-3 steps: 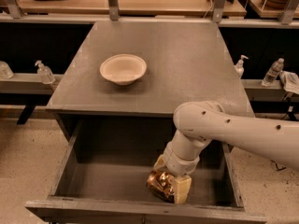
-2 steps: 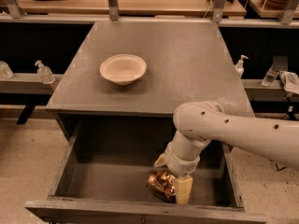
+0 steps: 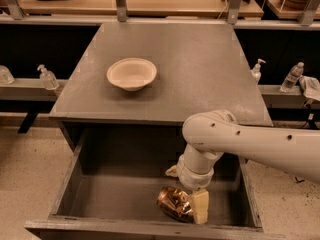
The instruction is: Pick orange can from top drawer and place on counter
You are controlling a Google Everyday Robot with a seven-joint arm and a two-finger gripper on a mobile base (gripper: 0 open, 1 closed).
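Observation:
Next, I close my open gripper around the end (image 3: 188,210) beside the fingers before lifting the orange can to the counter, because the can lies slanted across my gripper's fingers.
The orange can (image 3: 171,202) is a shiny, crumpled copper-orange can lying on the floor of the open top drawer (image 3: 115,196), near its front wall. My gripper (image 3: 187,206) reaches down into the drawer from the white arm (image 3: 235,139) and sits right at the can. One cream finger (image 3: 200,207) rests against the can's right side; the other finger shows above the can, beside the wrist. The counter (image 3: 200,69) is the dark-grey tabletop above the drawer.
A cream shallow bowl (image 3: 131,73) sits on the left half of the counter. Sanitiser bottles (image 3: 47,77) stand on ledges on both sides of the cabinet. The drawer's front wall (image 3: 140,228) is close below the can.
The gripper and can stand almost as before; the wrist has shifted only slightly.

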